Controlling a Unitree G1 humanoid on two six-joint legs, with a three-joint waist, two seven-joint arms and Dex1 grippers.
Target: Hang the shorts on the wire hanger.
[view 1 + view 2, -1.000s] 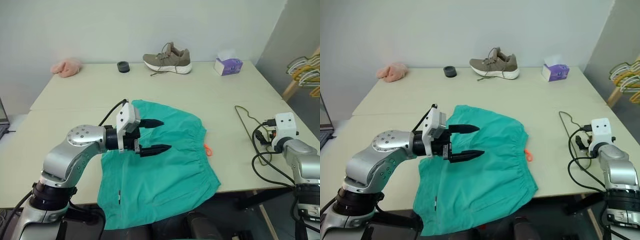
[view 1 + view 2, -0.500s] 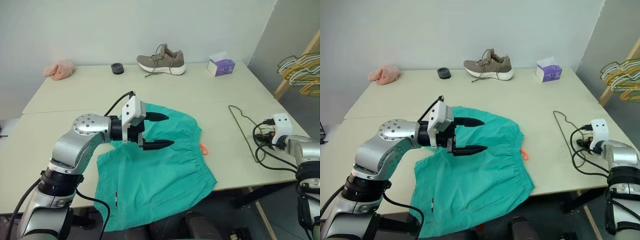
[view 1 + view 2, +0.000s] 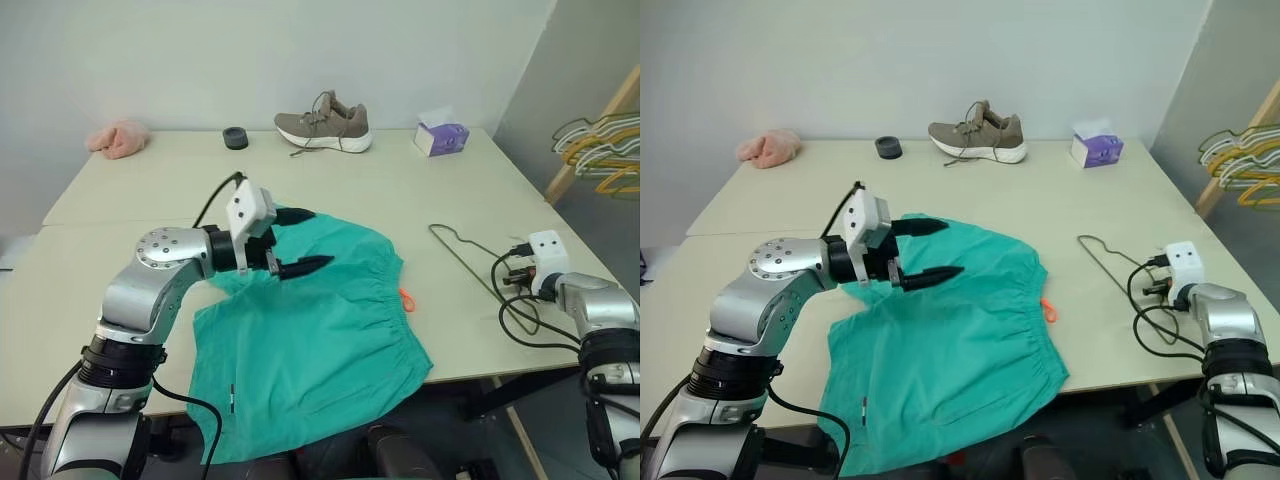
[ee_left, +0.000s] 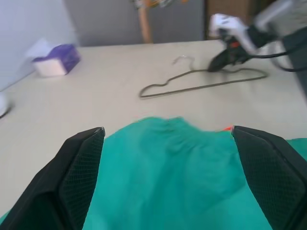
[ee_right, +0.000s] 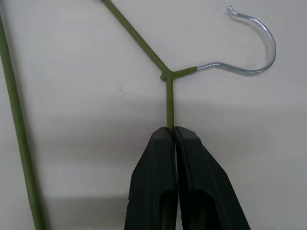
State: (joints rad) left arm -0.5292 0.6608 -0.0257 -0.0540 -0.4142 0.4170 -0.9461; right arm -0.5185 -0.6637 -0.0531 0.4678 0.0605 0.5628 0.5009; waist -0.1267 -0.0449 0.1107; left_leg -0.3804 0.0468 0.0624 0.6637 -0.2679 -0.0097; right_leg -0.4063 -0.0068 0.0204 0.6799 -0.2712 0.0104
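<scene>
The wire hanger is held by one shoulder, close to its neck, in my right gripper, so next my left gripper takes the hanger's far end [image 3: 434, 228] while my right gripper moves to the hanger's near end.
The teal-green shorts [image 3: 320, 330] lie flat on the table, their lower part hanging over the near edge, with a small orange tag [image 3: 406, 298] at the waistband. My left gripper [image 3: 318, 238] hovers open well above their far left part, nothing between its fingers. To the right, the thin olive wire hanger [image 3: 1110, 275] lies on the tabletop. My right gripper [image 5: 171, 130] is shut on the hanger's wire [image 5: 168, 98] just below the neck, where the bare metal hook [image 5: 261, 45] curves away. The left wrist view shows the hanger [image 4: 201, 86] beyond the shorts [image 4: 168, 182].
Along the far edge stand a tan shoe [image 3: 325, 120], a purple tissue box [image 3: 440, 136], a small black round thing [image 3: 235, 137] and a pink bundle [image 3: 118, 138]. Bunched yellow and green hangers [image 3: 600, 150] hang off to the right. Black cables [image 3: 515, 315] loop by my right wrist.
My right gripper has shut on the hanger's wire and turned the hanger a little, its far end swinging to the left. My left gripper, still open, has shifted slightly toward the table's far edge.
</scene>
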